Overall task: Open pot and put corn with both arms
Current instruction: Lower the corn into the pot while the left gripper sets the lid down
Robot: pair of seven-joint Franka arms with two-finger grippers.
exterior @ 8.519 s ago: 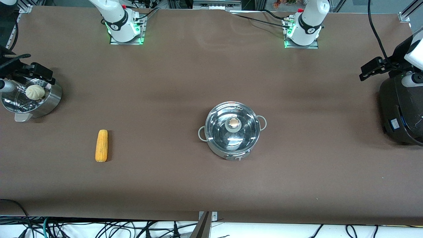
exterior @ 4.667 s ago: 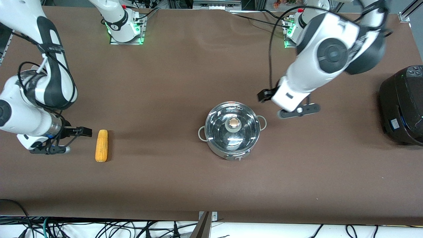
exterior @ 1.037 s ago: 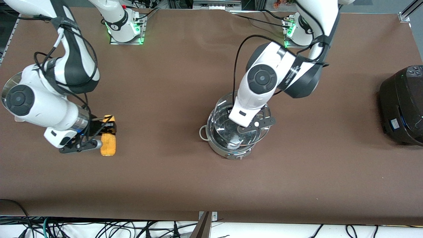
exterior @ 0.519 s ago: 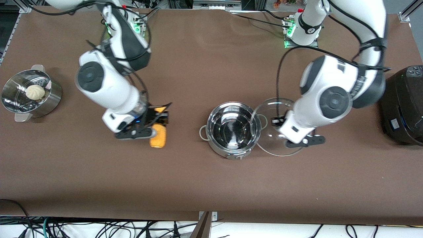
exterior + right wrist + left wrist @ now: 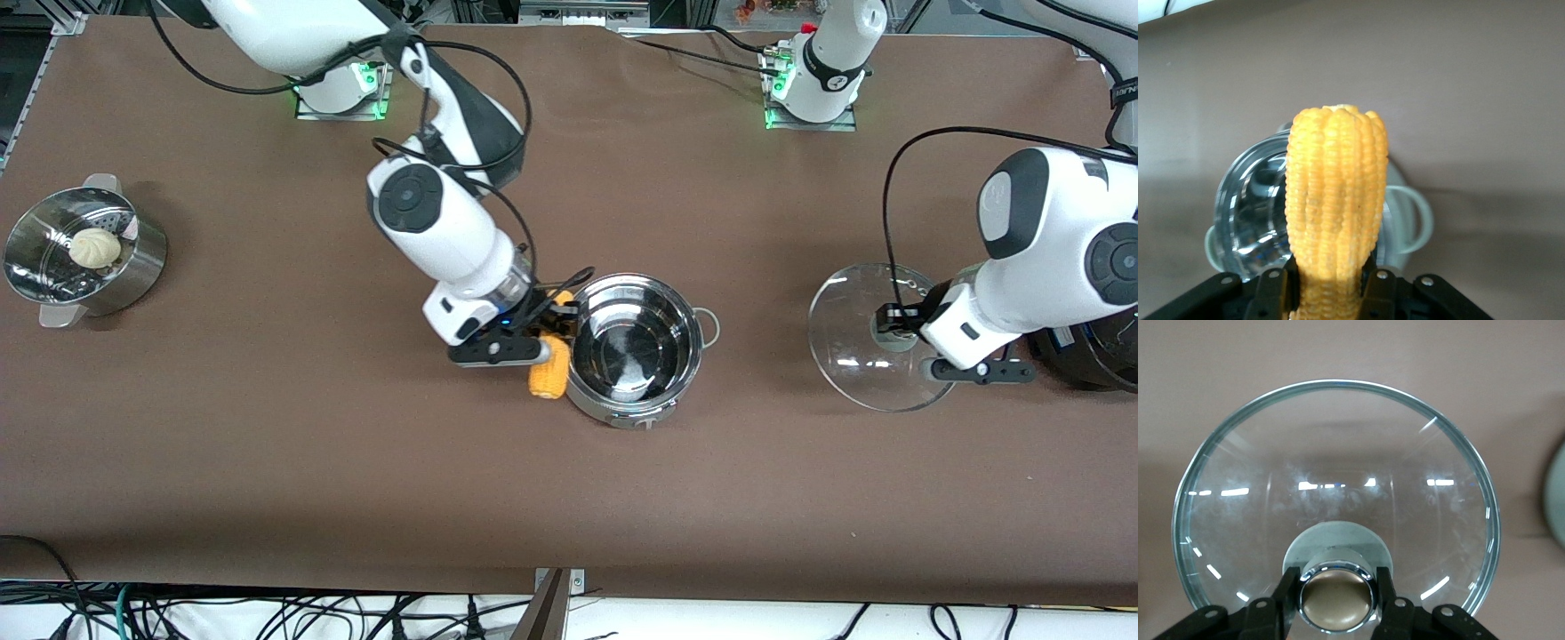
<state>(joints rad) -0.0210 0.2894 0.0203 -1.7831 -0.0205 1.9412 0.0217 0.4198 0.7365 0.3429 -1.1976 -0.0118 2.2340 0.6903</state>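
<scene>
Next, my left gripper sets the glass lid, now held beside the pot, down and lets go of it on the table (image 5: 857,329) between the steel pot and the big black cooker.
The steel pot (image 5: 636,347) stands open and empty in the middle of the table. My right gripper (image 5: 547,331) is shut on the yellow corn (image 5: 550,366) and holds it in the air at the pot's rim on the right arm's side. In the right wrist view the corn (image 5: 1335,200) stands between the fingers (image 5: 1275,287) with the pot (image 5: 1251,213) below it. My left gripper (image 5: 907,342) is shut on the tan knob (image 5: 1335,599) of the glass lid (image 5: 867,338) and holds it above the table beside the pot, toward the left arm's end.
A steel steamer basket (image 5: 133,267) with a white bun (image 5: 94,247) stands at the right arm's end of the table. A big black cooker (image 5: 1080,293) stands at the left arm's end, close to the held lid.
My left gripper lifted the lid off the pot and carried it toward the left arm's end. My right gripper took hold of the corn and carried it to the pot's rim.
</scene>
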